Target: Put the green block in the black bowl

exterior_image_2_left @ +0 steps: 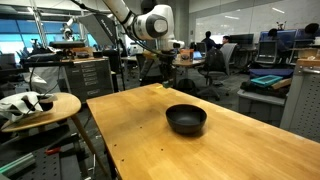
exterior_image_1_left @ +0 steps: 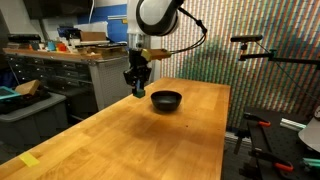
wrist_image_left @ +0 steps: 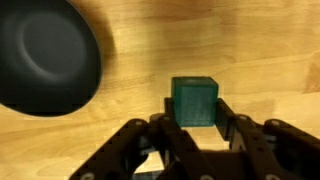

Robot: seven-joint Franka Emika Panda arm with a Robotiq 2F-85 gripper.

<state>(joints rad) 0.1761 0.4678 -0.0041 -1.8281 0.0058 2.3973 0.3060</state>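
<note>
Next, my gripper lets go of the green block on the bottom of the black bowl point(exterior_image_1_left: 167, 100) point(wrist_image_left: 44, 52), near its middle.
The green block point(wrist_image_left: 194, 98) is a small teal-green cube that sits between my gripper's point(wrist_image_left: 195, 113) two black fingers in the wrist view. The fingers are shut on its sides. The black bowl point(wrist_image_left: 45, 55) lies empty at the upper left of that view, apart from the block. In both exterior views the gripper point(exterior_image_1_left: 137, 88) point(exterior_image_2_left: 165, 74) hangs well above the wooden table, beside the bowl point(exterior_image_1_left: 166, 99) point(exterior_image_2_left: 186, 119). The block itself can be seen at the gripper's tip in those views.
The wooden table point(exterior_image_1_left: 150, 140) point(exterior_image_2_left: 200, 150) has a strip of yellow tape point(exterior_image_1_left: 30, 160) near one corner. A round stool with a white object point(exterior_image_2_left: 35, 103) stands beside it. Cabinets and a workbench point(exterior_image_1_left: 60, 70) stand behind, and a camera stand point(exterior_image_1_left: 262, 48) rises past the far edge.
</note>
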